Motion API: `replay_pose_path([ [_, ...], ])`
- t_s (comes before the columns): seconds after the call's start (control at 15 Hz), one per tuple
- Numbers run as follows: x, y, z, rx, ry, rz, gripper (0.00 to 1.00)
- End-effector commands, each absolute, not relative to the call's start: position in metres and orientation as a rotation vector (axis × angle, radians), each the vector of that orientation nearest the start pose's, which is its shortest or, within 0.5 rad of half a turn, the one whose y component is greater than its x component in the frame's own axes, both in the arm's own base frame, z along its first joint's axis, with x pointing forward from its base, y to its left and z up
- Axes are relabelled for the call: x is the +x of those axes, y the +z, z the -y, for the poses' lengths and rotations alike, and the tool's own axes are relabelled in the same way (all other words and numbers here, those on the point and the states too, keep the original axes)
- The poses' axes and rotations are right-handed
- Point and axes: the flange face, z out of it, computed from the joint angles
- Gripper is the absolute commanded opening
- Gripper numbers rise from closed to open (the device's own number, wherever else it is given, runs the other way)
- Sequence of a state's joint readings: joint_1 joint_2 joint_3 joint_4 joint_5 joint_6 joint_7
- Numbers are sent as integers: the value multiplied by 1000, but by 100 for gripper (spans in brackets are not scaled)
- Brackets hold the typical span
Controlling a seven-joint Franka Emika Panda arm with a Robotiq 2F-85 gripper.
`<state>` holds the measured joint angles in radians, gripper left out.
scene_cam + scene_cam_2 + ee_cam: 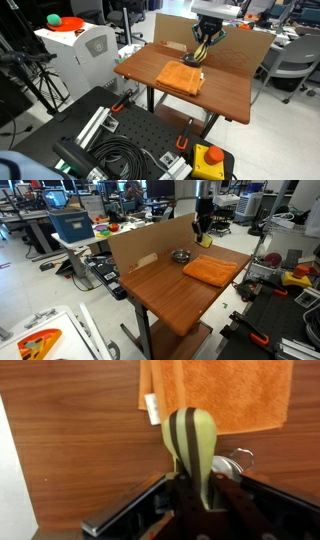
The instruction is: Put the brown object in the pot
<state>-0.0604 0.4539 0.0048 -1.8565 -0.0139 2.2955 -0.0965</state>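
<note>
My gripper will release the yellow object with brown stripes inside the metal pot [192,58] [207,483] between the orange cloth and the side of the cardboard.
My gripper [195,495] is shut on the brown object [192,445], a pale yellow-tan oval lump with dark brown stripes that sticks out from between the fingers. In both exterior views the gripper [203,48] [203,228] holds the object [205,240] above the far part of the wooden table, close to the cardboard wall. The small silver metal pot [181,256] stands on the table beside the orange cloth, a little to the side of and below the object. In the wrist view only its shiny rim and handle [238,458] show behind the object.
A folded orange cloth [181,77] [212,272] [215,395] lies on the wooden table [232,85] [160,295]. A cardboard wall [245,45] [140,245] stands along the table's far edge. Benches, cables and clamps surround the table.
</note>
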Motion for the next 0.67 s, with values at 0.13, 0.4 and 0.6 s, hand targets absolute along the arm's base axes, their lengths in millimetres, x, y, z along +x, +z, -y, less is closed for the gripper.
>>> replay_pose_path([
  [0.13, 681, 260, -1, -3164, -65, 84, 4],
  [0.4, 698, 229, -13, -3183, -115, 122, 4],
  [0.6, 707, 210, -22, -3199, -134, 153, 4],
])
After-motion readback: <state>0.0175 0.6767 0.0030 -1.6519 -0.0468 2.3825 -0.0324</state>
